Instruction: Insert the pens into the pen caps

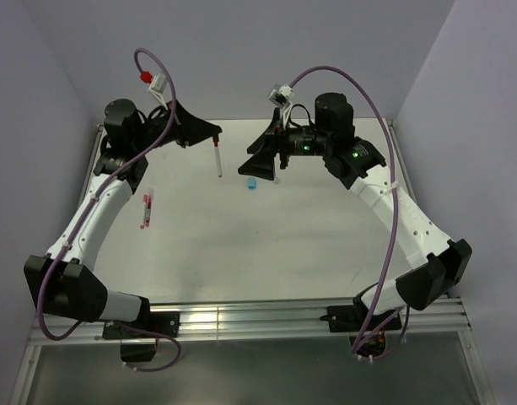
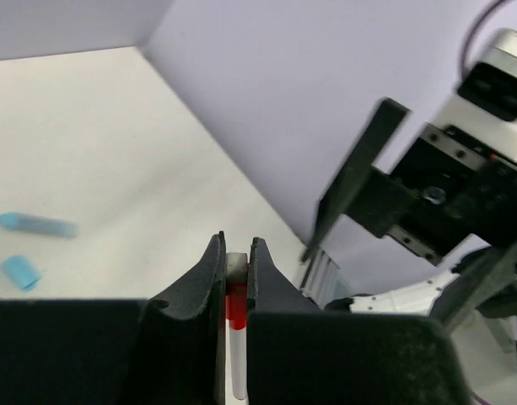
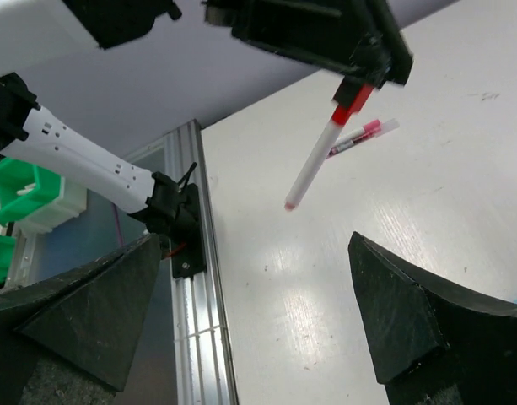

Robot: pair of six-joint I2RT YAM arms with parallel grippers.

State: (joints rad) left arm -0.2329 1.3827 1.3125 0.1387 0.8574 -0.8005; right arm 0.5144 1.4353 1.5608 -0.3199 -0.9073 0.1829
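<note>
Next, I let go of the pen with the white body, now hanging above the table, with my left gripper on the table (image 1: 157, 213), close beside the pens with pink-red ends.
My left gripper (image 1: 212, 133) (image 2: 235, 249) is shut on a pen (image 1: 218, 159) (image 2: 234, 308) (image 3: 319, 164), white-barrelled with a red band at the grip. The pen hangs tip-up above the table. My right gripper (image 1: 260, 157) (image 3: 258, 321) stands wide open to the right of that pen, with nothing between its fingers (image 3: 410, 316). A light blue pen cap (image 1: 251, 183) (image 2: 20, 272) lies on the table just below the right gripper. A light blue pen (image 2: 35, 224) lies beside the cap. Two more pens (image 1: 146, 209) (image 3: 363, 135) with pink-red ends lie together at the left.
The white table (image 1: 266, 253) is framed by a metal rail (image 1: 283, 316) (image 3: 199, 278) at the near edge and lilac walls at the back and sides. Purple cables (image 1: 385, 169) loop over both arms.
</note>
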